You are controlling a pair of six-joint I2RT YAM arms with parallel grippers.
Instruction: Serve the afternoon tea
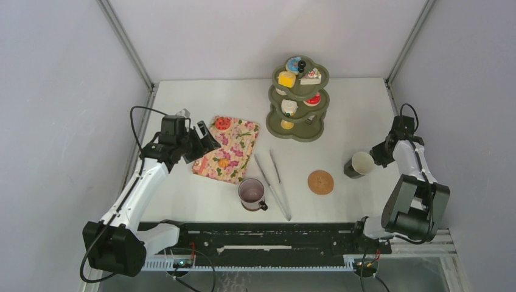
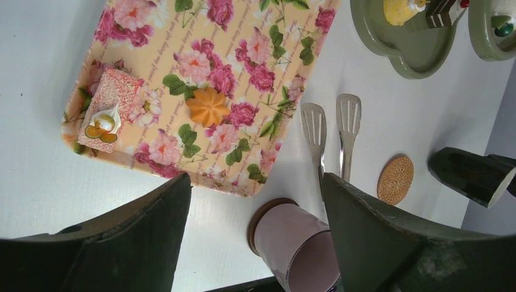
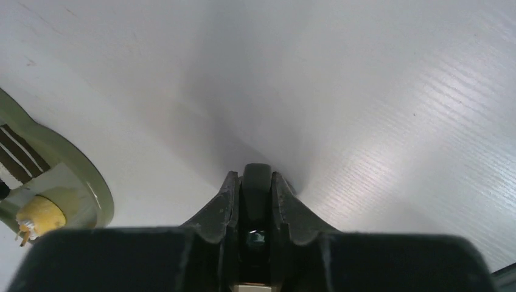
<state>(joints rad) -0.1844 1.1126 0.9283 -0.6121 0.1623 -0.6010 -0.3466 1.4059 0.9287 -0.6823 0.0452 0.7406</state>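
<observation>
Next, I set the dark green, white-lined mug on the round woven coaster (image 1: 322, 183) beside the metal tongs, using my right gripper.
The mauve mug (image 1: 251, 193) stands on a dark coaster near the front; it also shows in the left wrist view (image 2: 301, 243). The dark green, white-lined mug (image 1: 359, 164) is tilted at the right, and my right gripper (image 1: 380, 153) is shut on its handle (image 3: 256, 188). My left gripper (image 1: 202, 143) is open and empty above the floral tray's left edge. A pink cake slice (image 2: 106, 109) and an orange pastry (image 2: 207, 106) lie on the tray (image 2: 274, 36). Several more pastries, among them a yellow cube (image 1: 286, 78), sit on the three-tier stand (image 1: 298, 135).
Metal tongs (image 1: 274, 181) lie between the tray and a round woven coaster (image 1: 320, 182). The green stand's bottom tier shows at the left of the right wrist view (image 3: 91, 182). Grey walls close in the table on three sides.
</observation>
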